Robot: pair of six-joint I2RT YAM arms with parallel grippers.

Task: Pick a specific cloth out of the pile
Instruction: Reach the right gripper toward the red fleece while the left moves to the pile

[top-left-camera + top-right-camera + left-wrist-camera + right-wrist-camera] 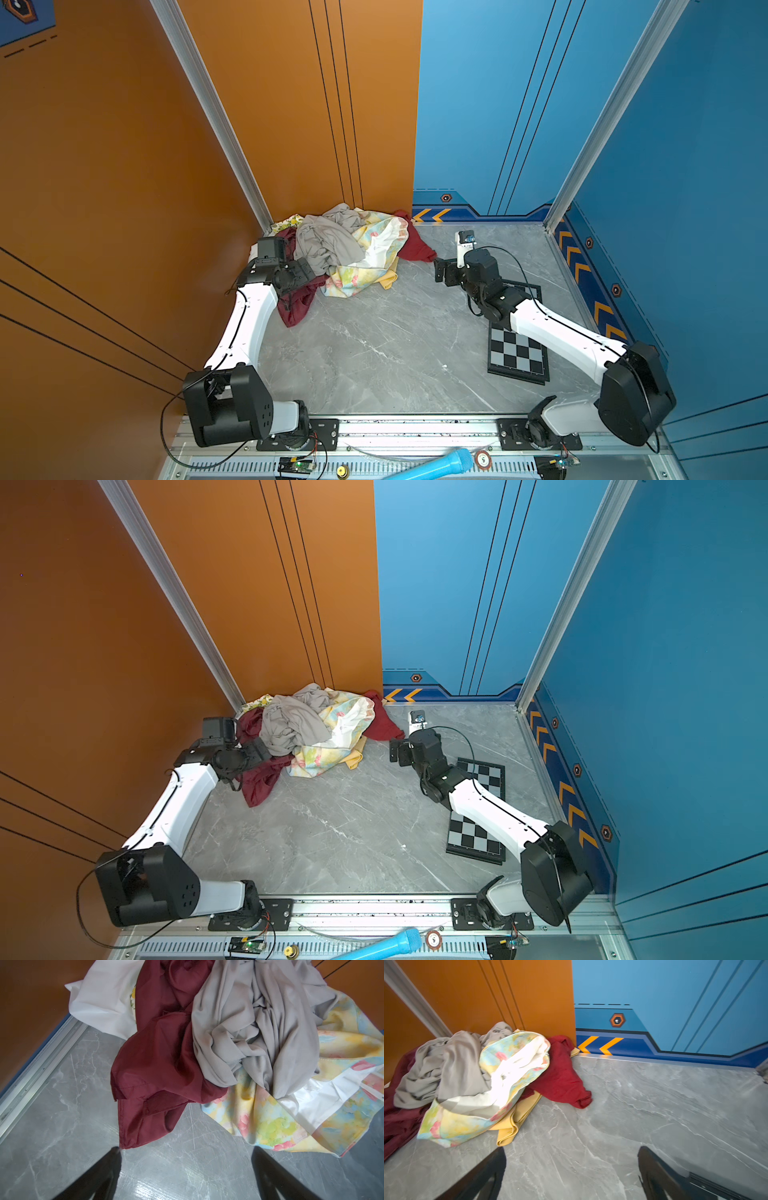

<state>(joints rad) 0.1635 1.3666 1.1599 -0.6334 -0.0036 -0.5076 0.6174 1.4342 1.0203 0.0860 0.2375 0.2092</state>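
Note:
The bright red cloth's loose end (429, 254) (582, 1098) sticks out from the pile onto the grey marble table, and my right gripper should go there next and close on it.
The pile (332, 245) (299, 725) is a heap of grey, floral, white, yellow and dark maroon cloths in the far left corner of the table. The bright red cloth (417, 246) (385, 725) (562, 1082) sticks out from under the pile's right side, against the back wall. My left gripper (302, 271) (258, 750) (186, 1149) is open at the pile's left edge, one fingertip close to the maroon cloth's (158, 1059) corner. To the right of the pile my right gripper (441, 272) (397, 751) (571, 1149) is open above bare table, apart from the red cloth.
A black-and-grey chessboard (517, 357) (473, 837) lies at the right, partly under the right arm. Orange wall (291, 104) and blue wall (478, 104) close the back and sides. A blue microphone-like object (436, 463) lies on the front rail. Grey marble table (386, 345) spreads in the middle.

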